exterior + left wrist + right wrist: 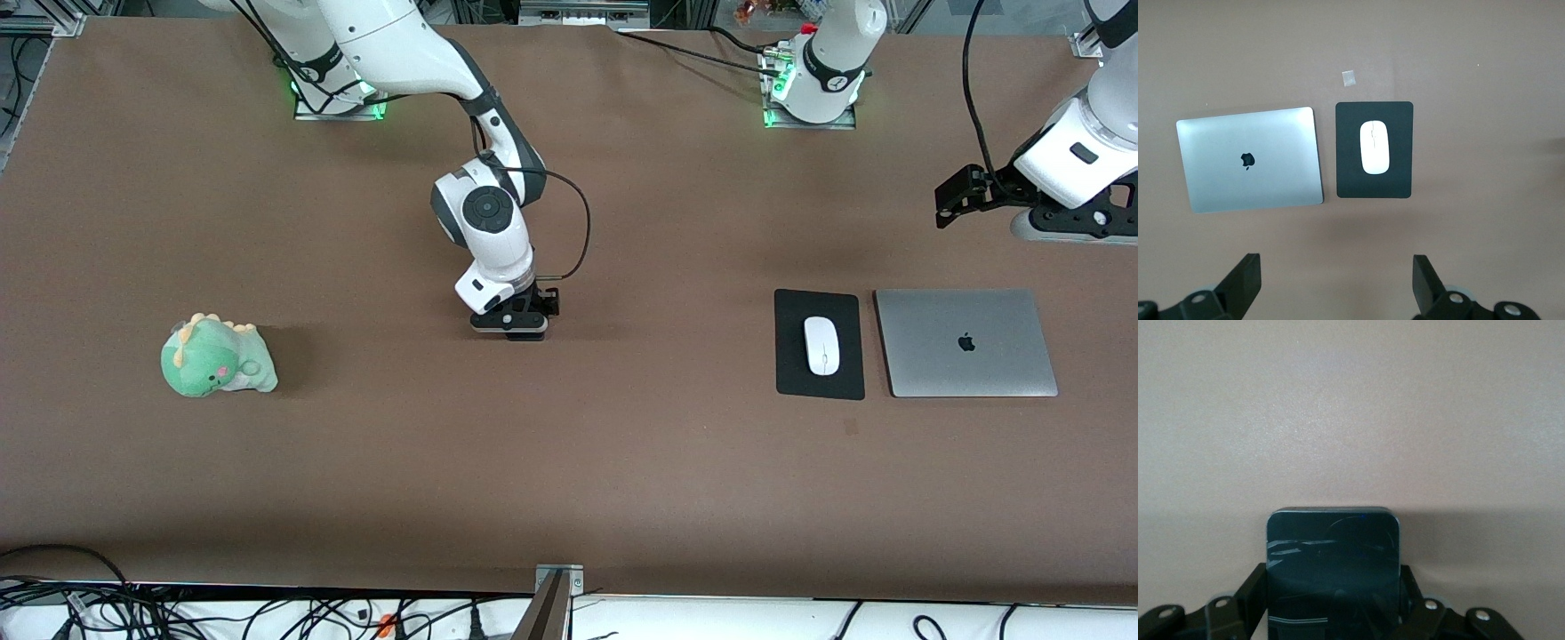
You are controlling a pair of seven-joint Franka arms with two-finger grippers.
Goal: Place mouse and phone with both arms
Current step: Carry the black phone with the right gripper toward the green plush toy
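Next, I set the black phone beside the green plush dinosaur, on the laptop side (328,353), with my right gripper.
The white mouse (821,345) lies on a black pad (791,356) toward the left arm's end of the table; it also shows in the left wrist view (1374,147). My left gripper (1062,227) hangs high in the air, open and empty (1336,277), over bare table beside the pad and laptop. My right gripper (508,331) is down at the table's middle, shut on the black phone (1333,547), whose glossy face sticks out between the fingers (1251,587). The phone is hidden under the hand in the front view.
A closed silver laptop (965,342) lies next to the pad (1395,113), at the left arm's end. A green plush dinosaur (218,357) sits toward the right arm's end. A small clear scrap (1349,78) lies near the pad.
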